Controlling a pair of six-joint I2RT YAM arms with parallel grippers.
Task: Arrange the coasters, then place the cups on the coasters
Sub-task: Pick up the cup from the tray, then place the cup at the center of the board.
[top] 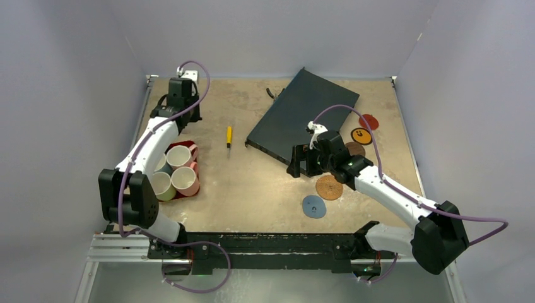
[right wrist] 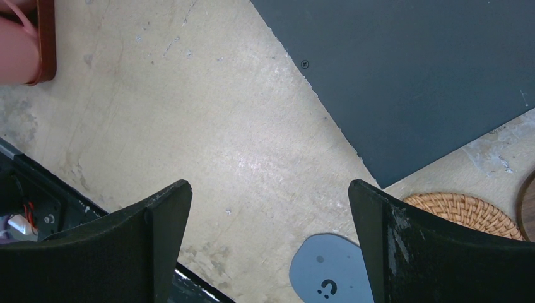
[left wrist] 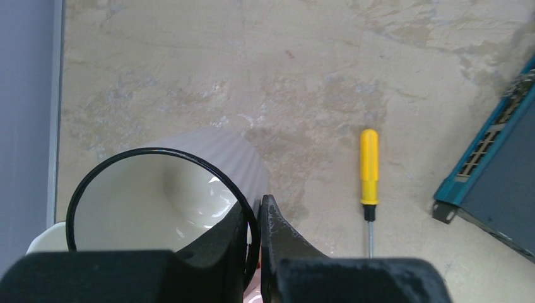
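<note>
My left gripper will let go of the dark-rimmed cup on the bare table (top: 250, 179) between the dark red tray and the blue-grey coaster.
My left gripper (left wrist: 254, 202) is shut on the dark rim of a cup (left wrist: 189, 183) with a pale ribbed outside and a cream inside, held above the table. In the top view that gripper (top: 183, 104) is at the back left and hides the cup. Other cups, two pink, one green (top: 185, 180) and one blue-grey, stand on the tray. Coasters lie at the right: woven tan (top: 329, 187), blue-grey (top: 313, 206), dark brown (top: 354, 149), orange (top: 361, 134), red (top: 369, 121). My right gripper (right wrist: 268, 186) hangs open and empty over bare table, with the blue-grey coaster (right wrist: 328, 278) and the tan one (right wrist: 464, 211) just beside it.
A yellow screwdriver (top: 229, 136) lies mid-table, right of the held cup (left wrist: 368, 167). A flat dark box (top: 303, 117) lies slanted at the back centre. The dark red tray (top: 183, 144) sits at the left near the wall. A metal rail runs along the near edge.
</note>
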